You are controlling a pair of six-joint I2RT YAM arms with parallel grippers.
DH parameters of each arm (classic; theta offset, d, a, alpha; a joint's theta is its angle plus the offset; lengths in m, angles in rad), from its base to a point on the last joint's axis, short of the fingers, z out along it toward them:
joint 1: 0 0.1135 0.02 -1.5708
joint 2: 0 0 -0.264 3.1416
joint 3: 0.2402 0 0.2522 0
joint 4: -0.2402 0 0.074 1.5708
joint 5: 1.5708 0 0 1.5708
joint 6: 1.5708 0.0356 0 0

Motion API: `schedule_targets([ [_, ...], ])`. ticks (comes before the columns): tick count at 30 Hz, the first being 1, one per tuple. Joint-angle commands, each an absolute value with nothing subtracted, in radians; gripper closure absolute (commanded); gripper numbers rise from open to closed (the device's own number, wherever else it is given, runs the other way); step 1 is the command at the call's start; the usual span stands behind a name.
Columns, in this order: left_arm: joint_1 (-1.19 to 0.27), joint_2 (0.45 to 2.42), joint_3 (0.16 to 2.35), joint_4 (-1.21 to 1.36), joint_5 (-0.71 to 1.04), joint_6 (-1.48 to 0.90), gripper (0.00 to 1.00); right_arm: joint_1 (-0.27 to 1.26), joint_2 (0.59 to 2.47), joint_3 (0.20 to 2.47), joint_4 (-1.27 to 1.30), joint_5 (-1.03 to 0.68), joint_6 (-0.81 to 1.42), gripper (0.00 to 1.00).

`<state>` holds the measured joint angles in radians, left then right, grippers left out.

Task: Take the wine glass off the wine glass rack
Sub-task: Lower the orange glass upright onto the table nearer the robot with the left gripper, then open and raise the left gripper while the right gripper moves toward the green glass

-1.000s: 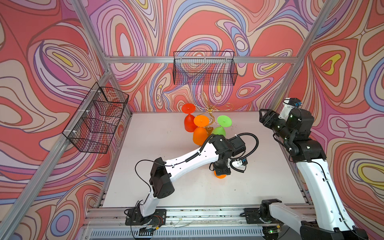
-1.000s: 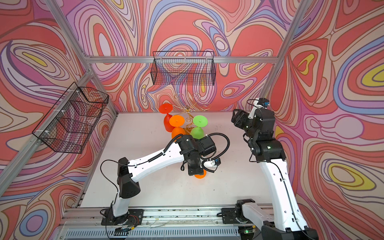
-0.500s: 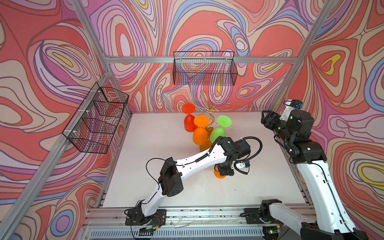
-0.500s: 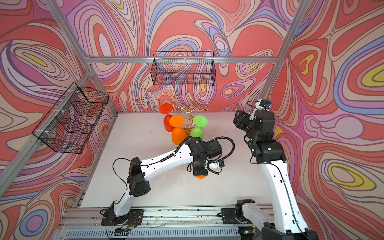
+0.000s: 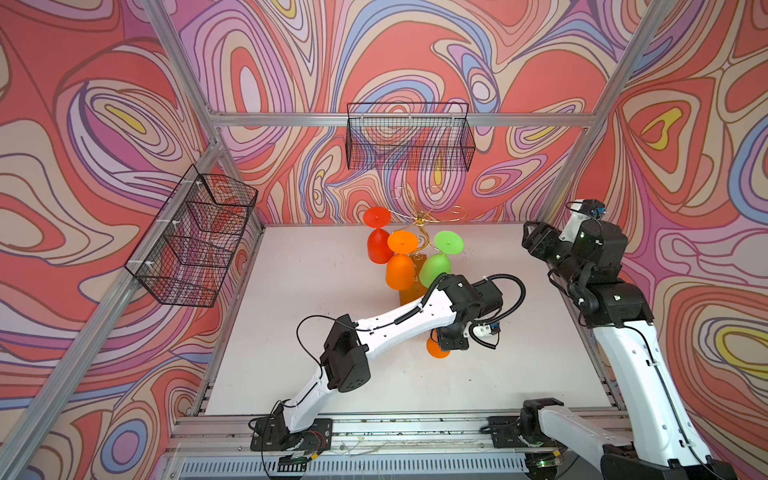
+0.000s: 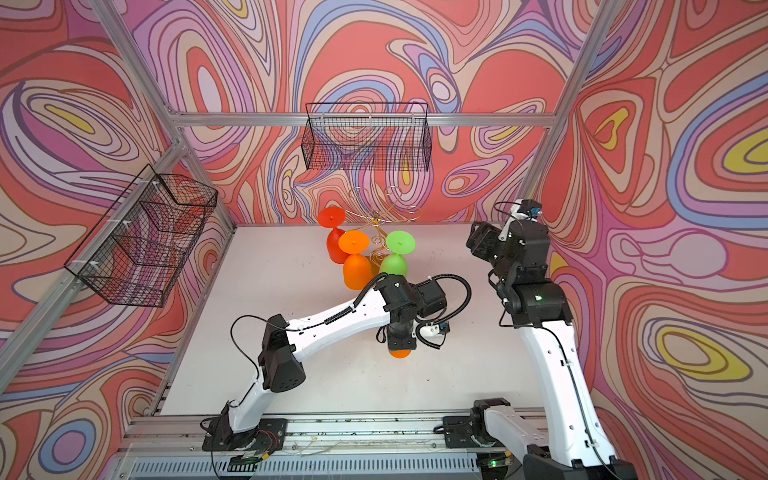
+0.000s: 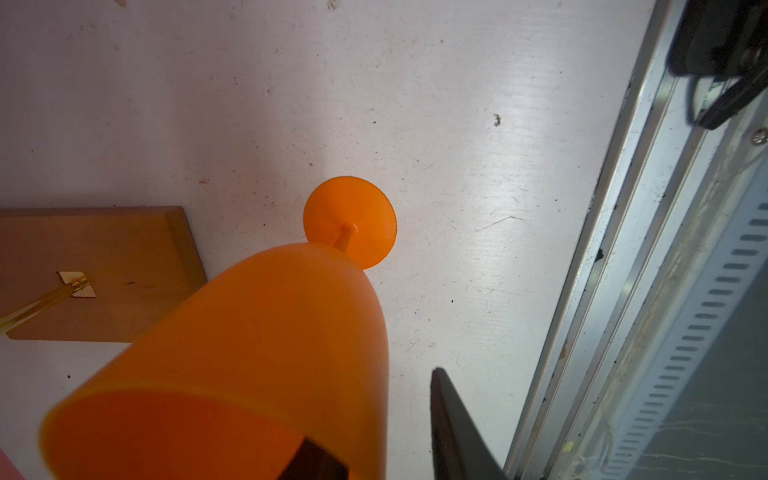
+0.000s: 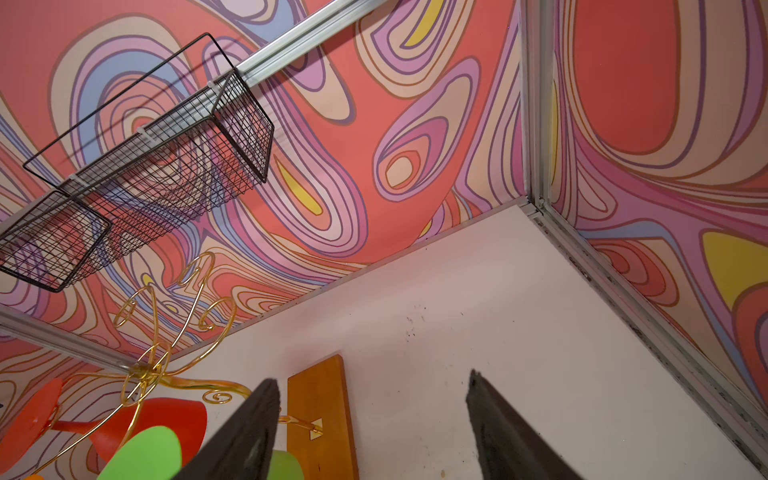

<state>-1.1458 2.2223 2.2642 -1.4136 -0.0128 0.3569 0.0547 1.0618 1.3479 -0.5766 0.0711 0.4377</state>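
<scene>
I need to next close my right gripper on the outer edge of the foot [image 5: 461, 240] [image 8: 175, 458] of the green glass that is hanging upside down on the wine glass rack.
The wine glass rack [image 5: 422, 226] is a gold wire tree on a wooden base [image 7: 95, 266], also seen in a top view [image 6: 376, 232] and in the right wrist view [image 8: 166, 365]. Red [image 5: 378, 245], orange [image 5: 401, 270] and green [image 5: 436, 268] glasses hang on it upside down. Another orange wine glass [image 7: 257, 340] stands foot down on the table beside the base, below my left gripper [image 5: 451, 340]. My left gripper [image 7: 374, 415] is open: one finger shows dark inside the bowl, and the outer finger [image 7: 453, 428] stands clear of the wall. My right gripper [image 8: 370, 386] hangs open and empty at the right.
Black wire baskets hang on the back wall [image 5: 409, 141] and the left wall [image 5: 195, 241]. An aluminium rail [image 7: 623, 249] runs along the table's front edge, close to the standing glass. The right arm [image 5: 582, 266] stays by the right wall.
My left gripper's jaws have parted from the orange glass's wall. The left arm's elbow has swung right, while the glass has stayed at about the same spot. The right arm has barely moved.
</scene>
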Motion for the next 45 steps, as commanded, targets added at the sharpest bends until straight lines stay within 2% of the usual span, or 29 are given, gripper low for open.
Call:
schedule_targets([
  [1,-1.150,2.225,2.295,-1.450,-0.018,0.376,0.52,0.057,1.052,1.336,-0.580,0.078,0.429,0.26],
  [8,-1.150,2.184,2.320,-1.441,-0.018,0.368,0.23,0.056,1.056,1.336,-0.577,0.079,0.430,0.26],
  [11,-1.151,2.151,2.321,-1.430,-0.022,0.368,0.15,0.056,1.058,1.337,-0.575,0.078,0.431,0.26],
  [14,-1.150,2.125,2.326,-1.427,-0.060,0.366,0.11,0.056,1.057,1.335,-0.569,0.075,0.436,0.26],
  [22,-1.150,2.000,2.356,-1.424,-0.045,0.350,0.09,0.056,1.059,1.338,-0.564,0.065,0.437,0.26],
  [30,-1.149,1.764,2.324,-1.365,-0.016,0.314,0.09,0.057,1.059,1.336,-0.556,0.043,0.449,0.26],
  [36,-1.150,1.437,2.029,-1.076,-0.152,0.315,0.10,0.055,1.055,1.332,-0.550,-0.015,0.469,0.28],
  [41,-1.122,1.214,1.786,-0.849,-0.360,0.307,0.13,0.057,1.067,1.339,-0.542,-0.168,0.521,0.30],
  [45,-1.056,1.080,1.587,-0.620,-0.434,0.288,0.14,0.057,1.083,1.289,-0.460,-0.325,0.617,0.33],
])
